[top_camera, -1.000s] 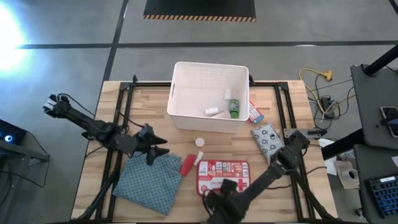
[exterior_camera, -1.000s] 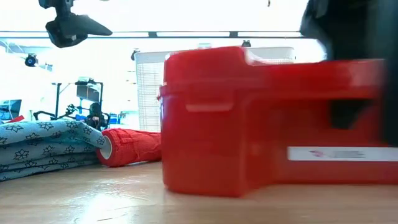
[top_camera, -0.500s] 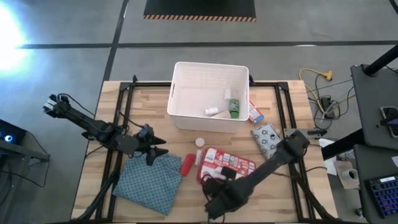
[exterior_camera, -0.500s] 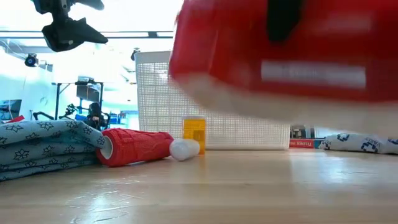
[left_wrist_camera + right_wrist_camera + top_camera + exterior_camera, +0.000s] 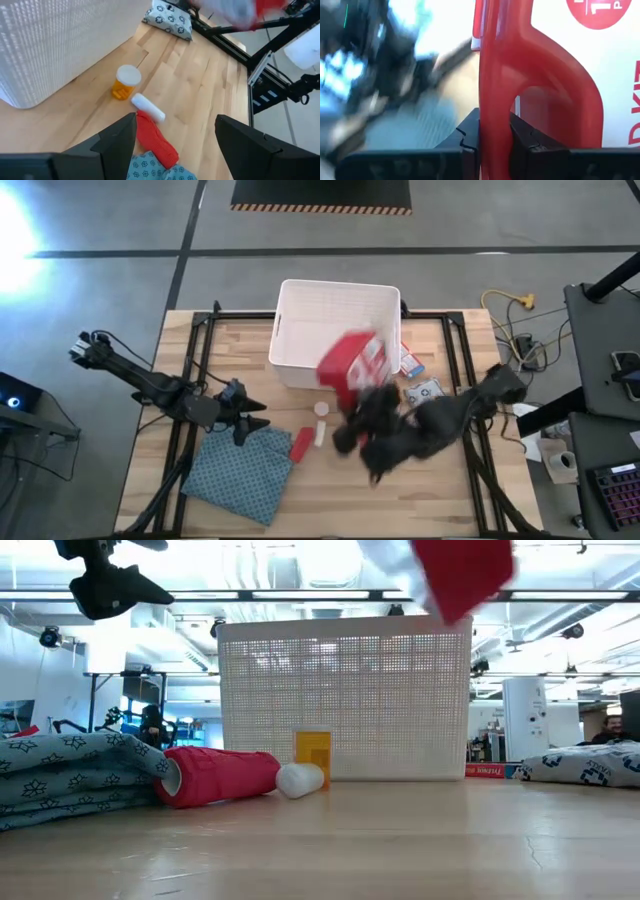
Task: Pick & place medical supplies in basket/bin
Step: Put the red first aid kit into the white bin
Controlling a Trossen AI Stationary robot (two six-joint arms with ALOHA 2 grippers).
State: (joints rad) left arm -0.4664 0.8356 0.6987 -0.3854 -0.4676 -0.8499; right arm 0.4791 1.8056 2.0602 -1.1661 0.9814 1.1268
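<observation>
Next, my left gripper moves to close its fingers on the middle of the red tube (image 5: 301,445) (image 5: 155,139), which is lying next to the small white wrapped roll.
The red-and-white first aid case (image 5: 352,365) is in the air, tilted, over the near wall of the white slotted bin (image 5: 338,315); it also shows at the top of the low view (image 5: 460,570). My right gripper (image 5: 495,137) is shut on its red handle. My left gripper (image 5: 172,135) is open and empty above the blue-green cloth (image 5: 243,470). A red tube (image 5: 300,443), a small white wrapped roll (image 5: 320,432) and an orange white-capped bottle (image 5: 321,409) lie on the table before the bin. The case hides whatever lies in the bin. My right gripper pinches the case's red loop handle (image 5: 496,107) between its two fingers (image 5: 469,136), which lie across the handle's bar. The fingers come from the table's near right side, slanting toward the bin. The case is lifted clear of the table and tilted, reaching beyond the fingers.
A pale dotted soft pack (image 5: 425,392) and a small red-blue-white box (image 5: 411,363) lie right of the bin. Black frame rails (image 5: 460,360) run along the table's sides. Bare wood lies at the near middle and right.
My right gripper has lifted the first aid case off the table's near middle and swung it up and toward the far edge, to the bin. The case, which lay flat, is now tilted and clear of the table. The small orange bottle and white wrapped roll behind it have come into the low view.
</observation>
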